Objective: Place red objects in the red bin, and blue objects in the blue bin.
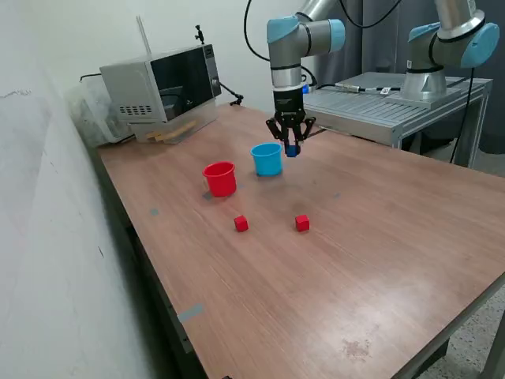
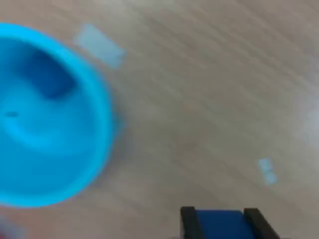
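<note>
My gripper will release the dark blue cube, now hanging just beside that bin, inside the blue bin (image 1: 268,162) (image 2: 56,118), next to the other dark blue cube that is in there.
My gripper (image 1: 292,148) hangs just beside the light blue bin (image 1: 267,159), on the exterior view's right of it, shut on a dark blue cube (image 1: 292,150). In the wrist view the cube (image 2: 219,224) sits between the black fingers (image 2: 188,223), and the blue bin (image 2: 47,117) lies off to one side with another dark blue cube (image 2: 50,74) inside it. The red bin (image 1: 220,178) stands to the exterior view's left of the blue one. Two red cubes (image 1: 241,224) (image 1: 302,223) rest on the table in front of the bins.
A microwave (image 1: 162,87) stands at the table's back corner. A second arm (image 1: 446,47) on a metal stand (image 1: 387,106) is behind the table on the exterior view's right. A wall runs along the exterior view's left.
</note>
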### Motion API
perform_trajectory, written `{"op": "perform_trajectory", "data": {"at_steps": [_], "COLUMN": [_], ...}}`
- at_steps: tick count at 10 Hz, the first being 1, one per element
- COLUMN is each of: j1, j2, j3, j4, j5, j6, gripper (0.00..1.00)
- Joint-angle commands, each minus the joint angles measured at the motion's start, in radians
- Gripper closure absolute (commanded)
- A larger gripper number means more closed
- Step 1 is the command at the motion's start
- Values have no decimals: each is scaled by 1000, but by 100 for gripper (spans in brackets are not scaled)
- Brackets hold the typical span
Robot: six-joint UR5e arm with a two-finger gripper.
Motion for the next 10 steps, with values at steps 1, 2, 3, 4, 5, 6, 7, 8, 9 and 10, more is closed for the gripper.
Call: {"op": "perform_trajectory", "data": {"at_steps": [1,2,3,4,5,6,7,8,9,10], "j1": [-71,-102,-129,-145,-154,-154,-146,-140,-125,-120], "j2": [-28,-28,-28,-28,-29,-29,-31,-31,-22,-20], "j3": [-84,-96,-96,-95,-81,-72,-61,-57,-56,-58], "j4": [5,7,20,58,113,116,117,116,116,114], "j5": [-97,-103,-103,-103,-103,-103,-102,-99,-97,-97], "j6": [83,126,215,320,421,460,488,499,501,499], "gripper": [100,100,100,100,100,100,100,100,100,100]}}
